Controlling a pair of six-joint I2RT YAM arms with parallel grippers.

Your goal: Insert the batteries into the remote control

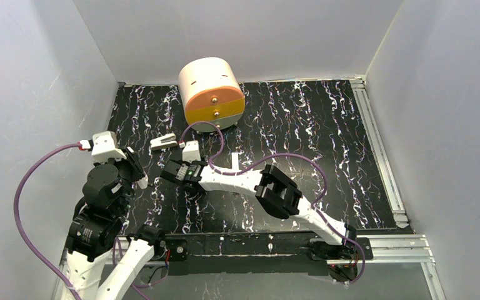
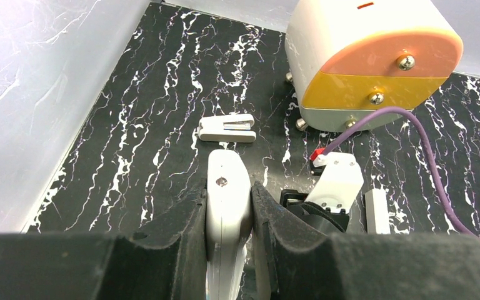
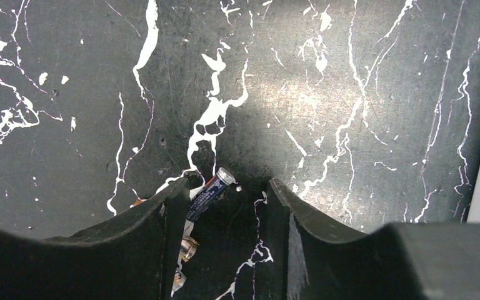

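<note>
The dark battery lies at a slant between the fingers of the robot's right gripper, so that gripper should straighten it between the fingers and grip the battery's near end (image 3: 195,212) before loading it.
In the left wrist view my left gripper (image 2: 228,187) is shut on the white remote control (image 2: 228,203), which stands on edge between the pads with its rounded end pointing away. My right gripper (image 3: 229,184) hangs open just over the mat. One dark battery (image 3: 209,192) with a silver cap lies at a slant between its fingers, close to the left finger. The metal end of a second battery (image 3: 189,250) shows beside that same finger. From above, the left gripper (image 1: 136,170) and the right gripper (image 1: 170,170) sit close together at the mat's left middle; no battery shows there.
A small white-grey wedge piece (image 2: 227,128) (image 1: 164,142) lies ahead of the remote. A narrow white bar (image 2: 377,211) (image 1: 234,161) lies by the right arm. A small white chest with orange, yellow and grey drawers (image 1: 212,92) stands at the back. Grey walls enclose the black marbled mat (image 1: 325,137).
</note>
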